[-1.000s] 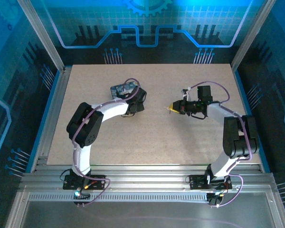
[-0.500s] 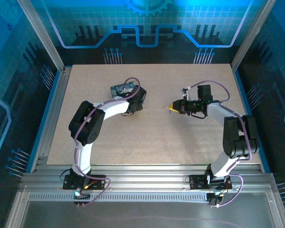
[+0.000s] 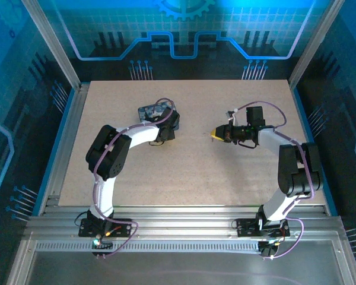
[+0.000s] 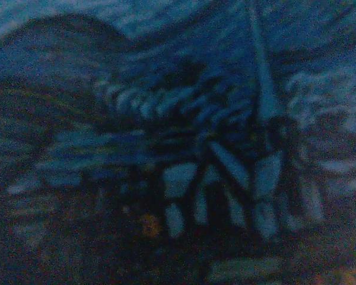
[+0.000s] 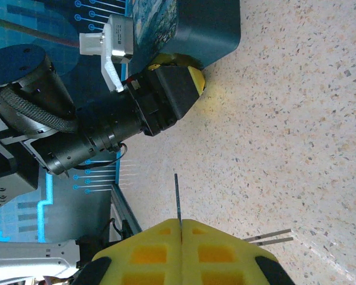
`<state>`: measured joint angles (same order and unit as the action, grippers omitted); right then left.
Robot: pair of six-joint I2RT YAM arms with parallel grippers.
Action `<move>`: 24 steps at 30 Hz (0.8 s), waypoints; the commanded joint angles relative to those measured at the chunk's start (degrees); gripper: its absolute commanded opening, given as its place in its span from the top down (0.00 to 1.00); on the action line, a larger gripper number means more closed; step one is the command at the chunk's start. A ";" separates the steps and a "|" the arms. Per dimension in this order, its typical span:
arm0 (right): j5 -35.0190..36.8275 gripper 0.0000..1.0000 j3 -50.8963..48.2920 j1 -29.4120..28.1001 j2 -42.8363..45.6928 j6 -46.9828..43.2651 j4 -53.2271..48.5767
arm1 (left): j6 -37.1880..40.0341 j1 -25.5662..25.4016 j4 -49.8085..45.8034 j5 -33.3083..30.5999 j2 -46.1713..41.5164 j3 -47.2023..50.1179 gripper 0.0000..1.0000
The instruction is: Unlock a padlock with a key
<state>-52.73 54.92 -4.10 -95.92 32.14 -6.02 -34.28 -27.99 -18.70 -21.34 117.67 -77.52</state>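
Note:
The box lies crosswise with its near side turned away from the key in the robot's right gripper, so next the left gripper regrips and turns the box toward the key (image 5: 177, 193).
My right gripper (image 3: 213, 135) hovers over the middle of the table, its yellow fingers (image 5: 225, 249) shut on the key (image 5: 177, 199). The key's thin silver blade sticks out straight ahead of the fingertips. My left gripper (image 3: 164, 120) is pressed against the near right side of the dark blue swirl-patterned box (image 3: 151, 111). The right wrist view shows its black body and a yellow fingertip (image 5: 193, 79) right at the box (image 5: 193, 24). The left wrist view is dark and blurred, with the swirl pattern (image 4: 184, 178) very close. The padlock is hidden, and I cannot make out how the left jaws stand.
The speckled beige table (image 3: 190, 172) is framed by aluminium rails, with a blue rail along the left edge (image 3: 59, 148). Blue patterned walls close in the back and sides. Both arm bases stand at the near edge.
My left gripper has edged a little to the left against the box, and its elbow has shifted. The right arm and the key have stayed put.

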 commanded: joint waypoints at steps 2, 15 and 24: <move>-0.64 1.00 0.63 -0.20 0.06 -0.06 -0.56 | 1.76 0.94 2.43 1.60 0.99 1.56 0.65; 0.23 1.00 -0.16 -1.95 0.30 -0.92 -1.37 | 2.92 1.10 0.36 9.11 -2.53 2.21 0.82; 0.23 1.00 -0.02 -2.70 0.43 -0.88 -1.11 | -0.24 1.04 -5.42 5.97 -0.66 -0.20 0.46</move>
<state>-52.47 54.92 -6.07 -95.92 32.08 -6.48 -33.08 -27.07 -17.76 -14.96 117.03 -76.88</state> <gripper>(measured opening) 0.041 0.534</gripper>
